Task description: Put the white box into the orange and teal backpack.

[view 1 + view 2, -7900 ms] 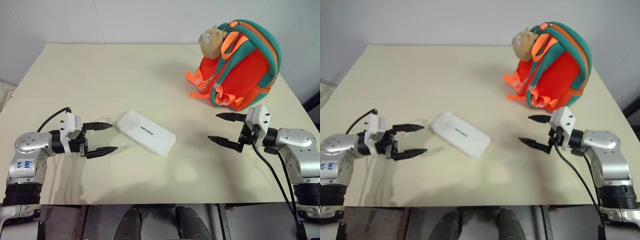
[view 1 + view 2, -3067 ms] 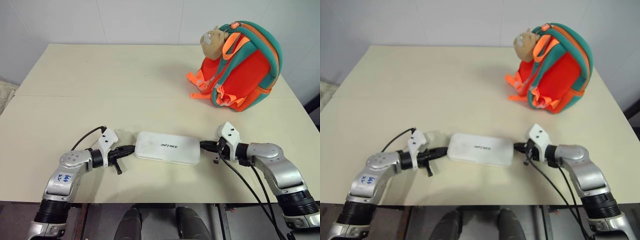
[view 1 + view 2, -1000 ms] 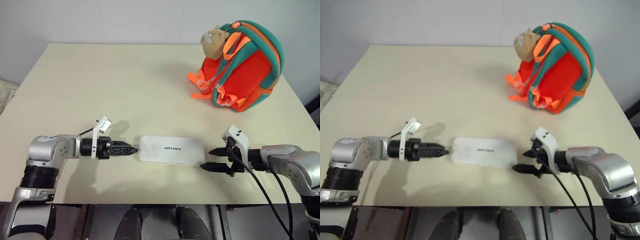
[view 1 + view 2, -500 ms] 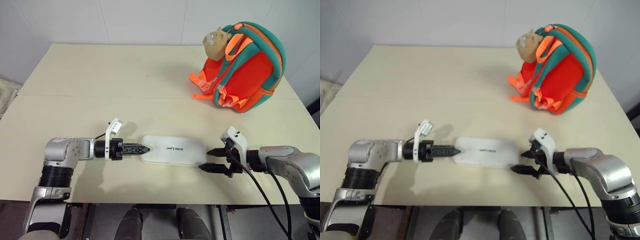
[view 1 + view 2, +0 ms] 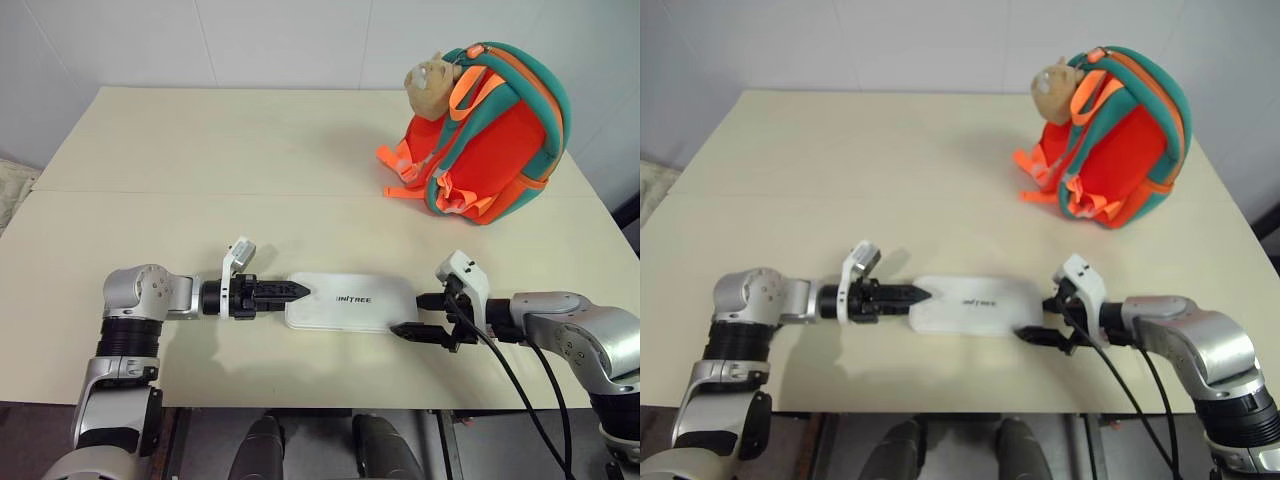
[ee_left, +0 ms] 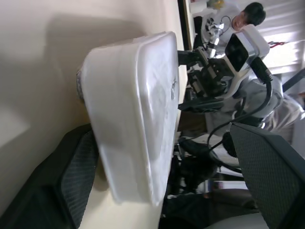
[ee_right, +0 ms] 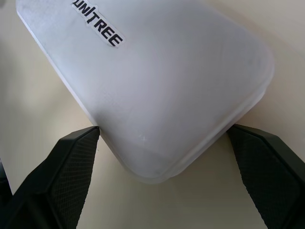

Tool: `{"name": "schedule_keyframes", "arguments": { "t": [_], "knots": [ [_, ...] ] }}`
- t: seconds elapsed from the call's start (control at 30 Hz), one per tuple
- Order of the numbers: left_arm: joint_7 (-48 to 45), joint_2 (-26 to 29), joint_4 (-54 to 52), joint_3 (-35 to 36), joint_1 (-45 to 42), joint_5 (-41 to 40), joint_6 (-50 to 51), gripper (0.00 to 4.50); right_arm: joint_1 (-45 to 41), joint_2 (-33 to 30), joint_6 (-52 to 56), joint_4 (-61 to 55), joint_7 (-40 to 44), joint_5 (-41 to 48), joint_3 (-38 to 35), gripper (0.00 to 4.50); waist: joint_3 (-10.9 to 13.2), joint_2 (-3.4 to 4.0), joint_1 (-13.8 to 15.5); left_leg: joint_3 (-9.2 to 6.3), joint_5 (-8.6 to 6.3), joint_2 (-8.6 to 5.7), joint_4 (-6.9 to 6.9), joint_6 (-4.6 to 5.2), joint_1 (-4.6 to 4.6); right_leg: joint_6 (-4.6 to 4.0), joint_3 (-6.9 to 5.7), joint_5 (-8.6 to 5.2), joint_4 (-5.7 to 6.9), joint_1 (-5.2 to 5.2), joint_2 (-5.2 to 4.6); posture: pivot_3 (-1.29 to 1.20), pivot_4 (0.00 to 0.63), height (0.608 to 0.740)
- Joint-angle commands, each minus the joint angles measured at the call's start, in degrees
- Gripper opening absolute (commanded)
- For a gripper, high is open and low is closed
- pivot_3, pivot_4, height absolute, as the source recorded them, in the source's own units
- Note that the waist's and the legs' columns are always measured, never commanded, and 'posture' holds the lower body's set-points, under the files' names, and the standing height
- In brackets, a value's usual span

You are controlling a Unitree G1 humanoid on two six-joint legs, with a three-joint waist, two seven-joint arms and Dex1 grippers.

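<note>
Next, my right gripper moves to the lower part of the teal shoulder strap (image 5: 453,159) on the orange and teal backpack, and then closes there.
The white box (image 5: 350,300) lies flat near the table's front edge, lettering up. My left gripper (image 5: 298,290) is at its left end, turned on its side and open. In the left wrist view its fingers (image 6: 71,181) stand on either side of that end of the box (image 6: 138,109). My right gripper (image 5: 414,315) is open at the box's right end. Its fingertips (image 7: 76,167) flank the rounded end of the box (image 7: 167,81). The orange and teal backpack (image 5: 490,130) stands upright at the far right, straps toward me, well apart from both grippers.
A tan plush toy (image 5: 432,80) hangs at the backpack's top left. The cream table (image 5: 200,150) stretches bare behind the box and to the left. Its front edge runs just below both arms. A person (image 6: 243,16) shows beyond the table in the left wrist view.
My left gripper has moved right up to the box's left end and rolled onto its side. The right gripper has come down and turned, its fingers now open about the box's right end, and the box has shifted slightly right.
</note>
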Motion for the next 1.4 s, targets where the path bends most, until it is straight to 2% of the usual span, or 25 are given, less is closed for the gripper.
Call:
{"name": "schedule_keyframes", "arguments": {
  "t": [0.03, 0.2, 0.47, 0.57, 0.63, 0.83, 1.13, 1.4],
  "knots": [
    [0.6, -1.6, 0.2, 0.3, -0.1, -2.1, 2.6, 4.47, 0.2, 0.4, -0.1, -1.6, -0.9, 0.7, -0.7, 4.5, 0.0, 0.0, 0.0, 0.0, 0.0, 0.0, -0.01, 0.0, 0.0, 0.0, 0.0, 0.0, 0.0, -0.01, 0.0, 0.0, 0.15, 0.74],
    [0.1, -1.4, -0.8, -0.4, 0.1, -2.9, 3.5, 4.47, 0.3, 0.3, -0.2, -1.8, -1.1, 0.8, -0.9, 4.5, 0.0, -0.01, 0.0, 0.0, 0.0, 0.0, -0.01, 0.0, 0.0, 0.0, 0.0, 0.0, 0.0, -0.01, 0.0, 0.0, 0.15, 0.74],
    [-3.2, 2.9, 0.4, -2.8, -1.1, -3.8, 3.1, 4.47, 0.4, 0.1, -1.2, -1.7, -1.1, 0.7, -0.7, 4.5, 0.0, -0.03, -0.2, 0.0, -0.01, 0.01, -0.08, -0.02, -0.01, -0.02, 0.0, -0.01, -0.01, -0.07, 0.01, 0.0, 0.15, 0.74],
    [-4.0, 3.2, 0.9, -3.4, -1.5, -3.9, 2.5, 3.87, 0.4, 0.3, -1.5, -1.7, -1.1, 0.6, -0.5, 4.5, 0.0, -0.03, -0.1, 0.0, -0.01, 0.01, -0.1, -0.02, -0.02, -0.03, 0.0, -0.02, -0.01, -0.09, 0.01, 0.0, 0.15, 0.74],
    [-4.0, 2.8, 0.9, -3.4, -1.5, -4.1, 2.6, 3.32, 0.1, 0.4, -1.7, -1.6, -1.2, 0.6, -0.5, 4.5, 0.0, -0.04, -0.1, 0.0, -0.01, 0.01, -0.1, -0.02, -0.04, -0.04, 0.0, -0.02, -0.03, -0.09, 0.01, 0.0, 0.15, 0.74],
    [-3.7, 1.5, 0.1, -3.3, -1.0, -4.6, 2.9, 1.38, -0.1, 0.2, -1.7, -1.6, -1.0, 0.7, -0.8, 4.5, 0.0, -0.04, -0.1, 0.0, -0.01, 0.01, -0.09, -0.02, -0.04, -0.04, 0.0, -0.02, -0.03, -0.1, 0.01, 0.0, 0.15, 0.74],
    [-3.5, 1.5, 0.4, -2.4, -0.8, -4.0, 0.0, 1.31, -0.4, -0.5, -2.2, -1.7, -0.4, 1.5, -3.7, 4.5, 0.0, -0.05, 0.0, 0.0, -0.01, 0.01, -0.11, -0.02, -0.06, -0.04, 0.0, -0.02, -0.04, -0.11, 0.0, 0.0, 0.15, 0.74],
    [-5.4, 7.7, 2.3, -1.5, -1.4, -2.6, -5.9, 1.31, 0.0, -3.2, -4.1, -0.4, -1.6, 1.1, -12.8, 4.5, 0.0, -0.05, -0.1, 0.01, -0.01, 0.03, -0.2, -0.02, -0.09, -0.06, 0.01, -0.03, -0.03, -0.23, 0.01, 0.0, 0.15, 0.74]
  ]
}}
